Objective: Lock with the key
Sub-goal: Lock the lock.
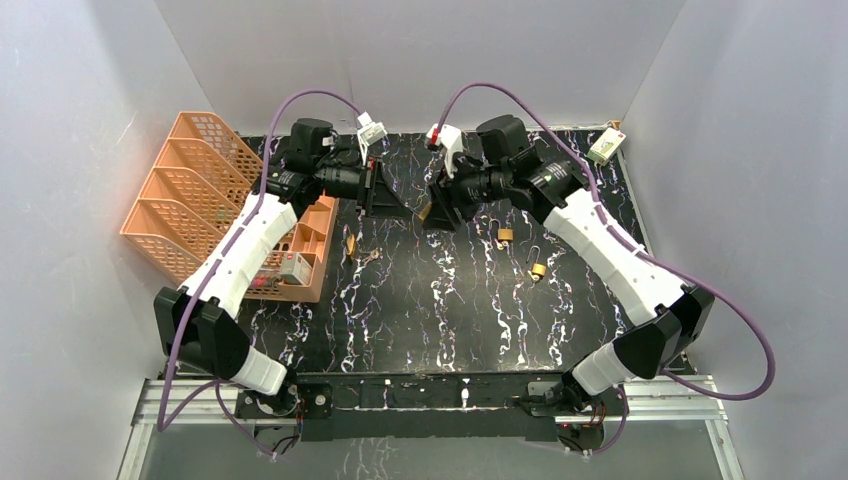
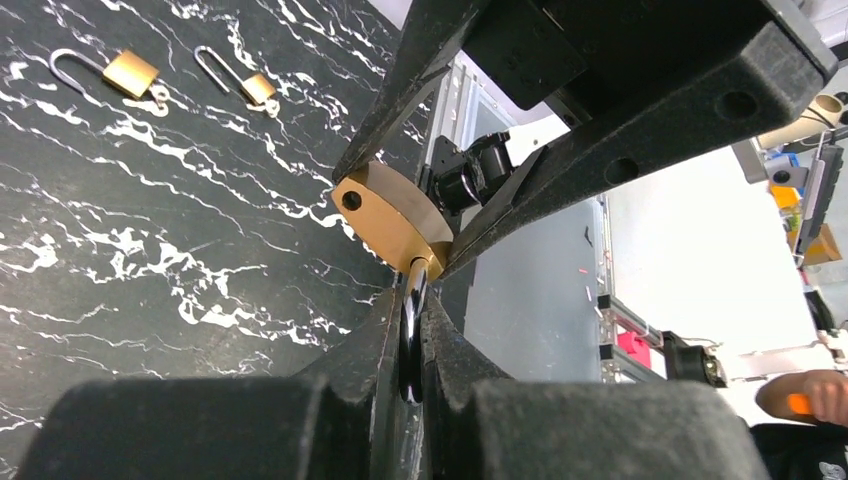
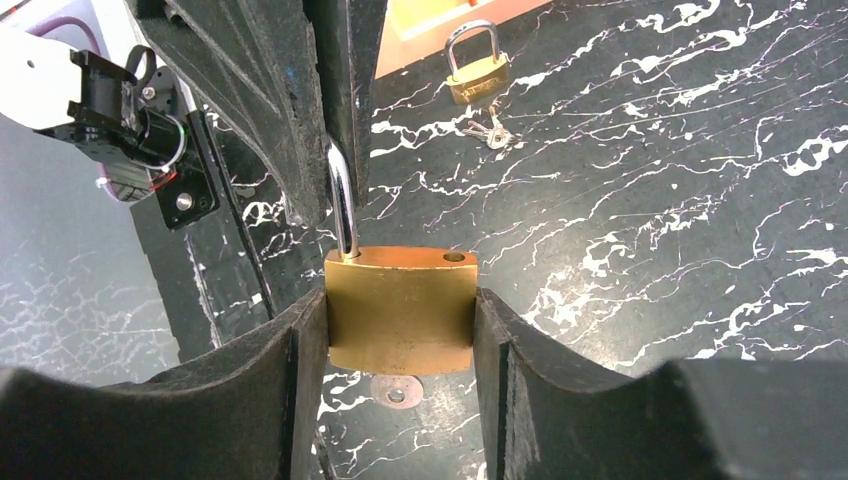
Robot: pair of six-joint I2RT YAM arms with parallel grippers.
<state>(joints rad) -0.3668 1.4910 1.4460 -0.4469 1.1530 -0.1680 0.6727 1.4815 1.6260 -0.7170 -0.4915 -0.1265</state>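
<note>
The padlock body is held by its narrow sides in my right gripper, so that gripper should open and take the padlock body's flat sides from the key's end (image 3: pixel 397 388) before locking it.
A large brass padlock (image 1: pixel 427 212) hangs in the air between both grippers at the back middle of the table. My right gripper (image 3: pixel 400 320) is shut on the padlock body (image 3: pixel 400 305), gripping its two sides. A key (image 3: pixel 397 390) sticks out of the underside of the body. The steel shackle (image 3: pixel 343 205) is open, its free hole (image 3: pixel 455 257) empty. My left gripper (image 2: pixel 412 330) is shut on the shackle (image 2: pixel 412 345), with the padlock body (image 2: pixel 385 215) just beyond its fingertips. In the top view the left gripper (image 1: pixel 398 205) faces the right gripper (image 1: pixel 440 208).
Three small brass padlocks lie on the black marbled table: one (image 1: pixel 351 243) with keys (image 1: pixel 371 257) on the left, two (image 1: pixel 506 235) (image 1: pixel 538 270) on the right. An orange rack (image 1: pixel 190 190) stands at the left, a white box (image 1: pixel 605 147) at the back right.
</note>
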